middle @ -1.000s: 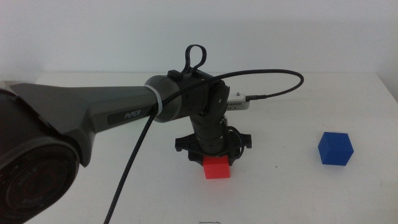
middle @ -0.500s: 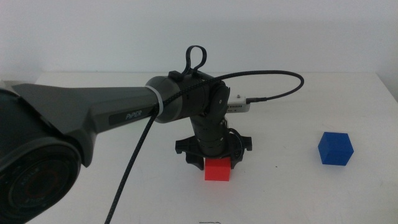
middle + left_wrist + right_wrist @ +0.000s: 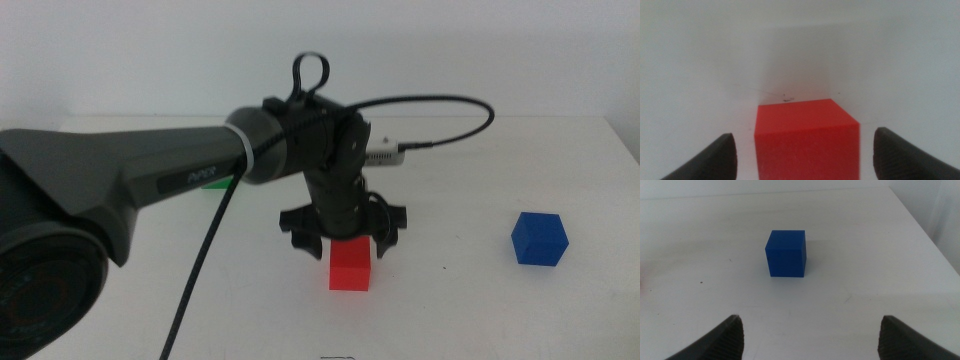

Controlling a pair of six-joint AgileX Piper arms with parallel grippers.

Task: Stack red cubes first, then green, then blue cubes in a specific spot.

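Note:
My left gripper is to go to the green cube next and close on the green cube's sides (image 3: 216, 184), because the red cube sits in its spot.
The red cube (image 3: 351, 265) rests on the white table (image 3: 470, 310), near the front and centre. My left gripper (image 3: 343, 240) hovers just above and behind it, jaws open, one on each side. In the left wrist view the red cube (image 3: 807, 140) sits between the spread jaws of the left gripper (image 3: 805, 152), untouched. The blue cube (image 3: 540, 238) stands alone at the right. My right gripper (image 3: 812, 335) is open and empty, facing the blue cube (image 3: 785, 253) from a distance; it is out of the middle view. Only a sliver of the green cube (image 3: 212, 187) shows behind the left arm.
The left arm's thick body (image 3: 120, 190) spans the left half of the middle view, with a black cable (image 3: 440, 105) looping over it. The table's right edge (image 3: 920, 225) runs well to the right of the blue cube.
My left gripper has risen a little off the red cube, which stays put on the table. The blue cube has not moved.

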